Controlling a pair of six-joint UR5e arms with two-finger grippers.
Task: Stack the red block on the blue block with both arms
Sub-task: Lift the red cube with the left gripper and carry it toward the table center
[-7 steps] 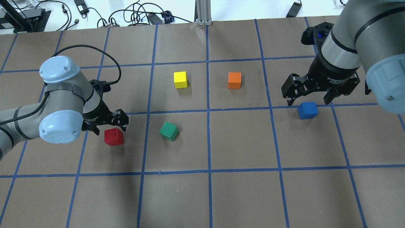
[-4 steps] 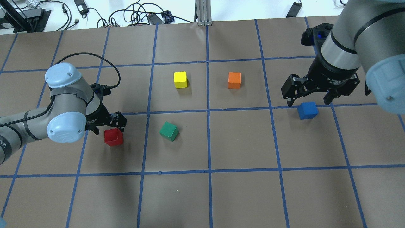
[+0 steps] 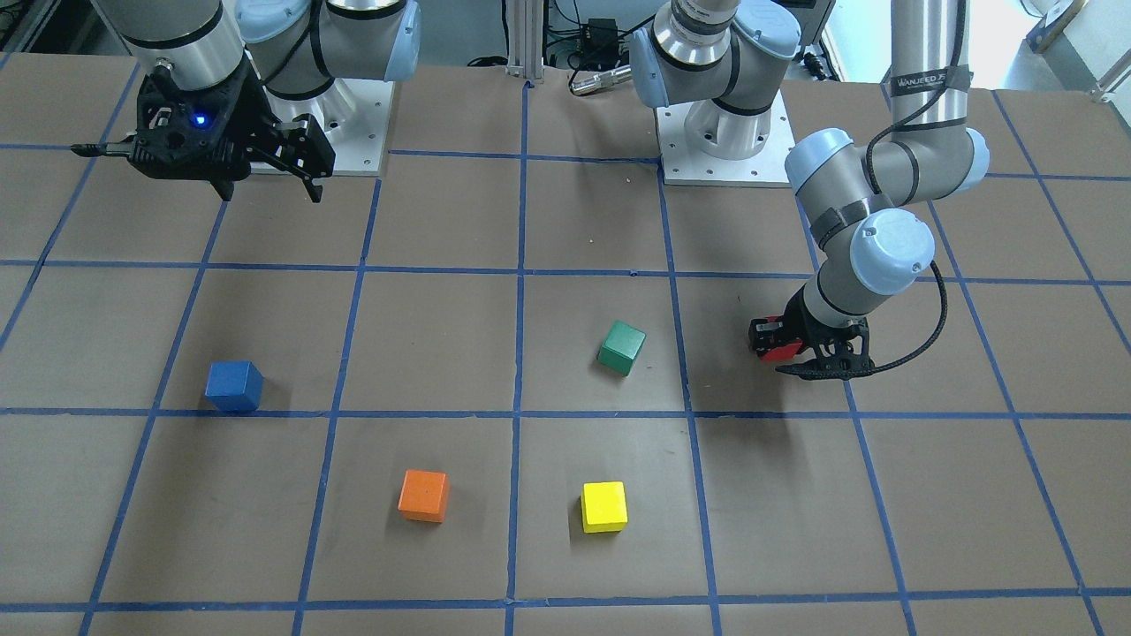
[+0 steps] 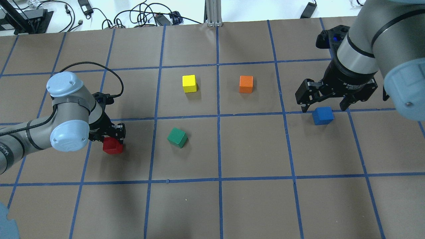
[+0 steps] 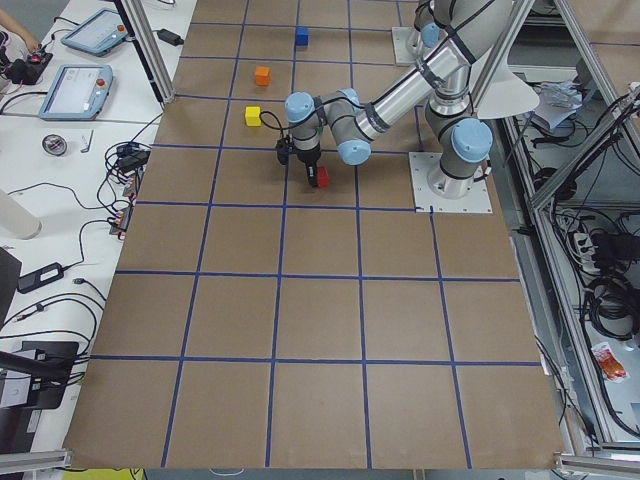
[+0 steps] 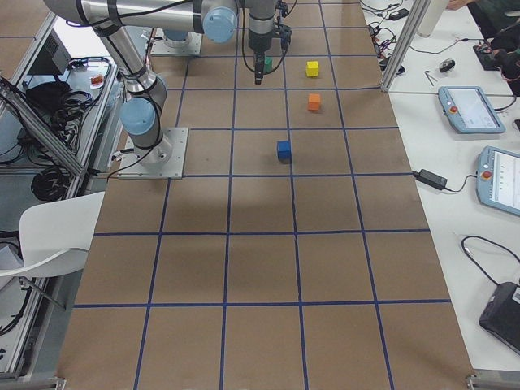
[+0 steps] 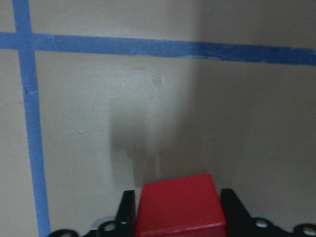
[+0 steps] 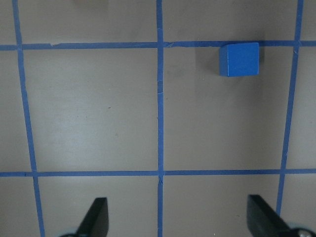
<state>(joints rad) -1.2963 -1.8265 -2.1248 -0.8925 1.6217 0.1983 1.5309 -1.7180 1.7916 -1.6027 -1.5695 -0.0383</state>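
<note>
Next, I release the red block with my left gripper on the blue tape crossing (image 3: 517, 412) between the green cube and the orange cube.
The red block (image 4: 113, 146) sits on the brown table at the left, between the fingers of my left gripper (image 4: 111, 140). In the left wrist view the black fingers (image 7: 127, 212) press both sides of the red block (image 7: 180, 205). The front-facing view shows the same grip on the red block (image 3: 778, 351) low at the table. The blue block (image 4: 322, 115) lies on the right by a tape line. My right gripper (image 4: 323, 107) hangs open and empty well above it. In the right wrist view its gripper (image 8: 177, 222) has the blue block (image 8: 239, 59) ahead of it.
A green cube (image 4: 177, 137), a yellow cube (image 4: 189, 83) and an orange cube (image 4: 246, 84) lie in the middle of the table. Blue tape lines (image 4: 218, 146) mark a grid. Cables (image 4: 139, 16) lie beyond the far edge.
My left gripper came down over the red block and shut on it. The block shifted a little to the left. The right arm has not moved.
</note>
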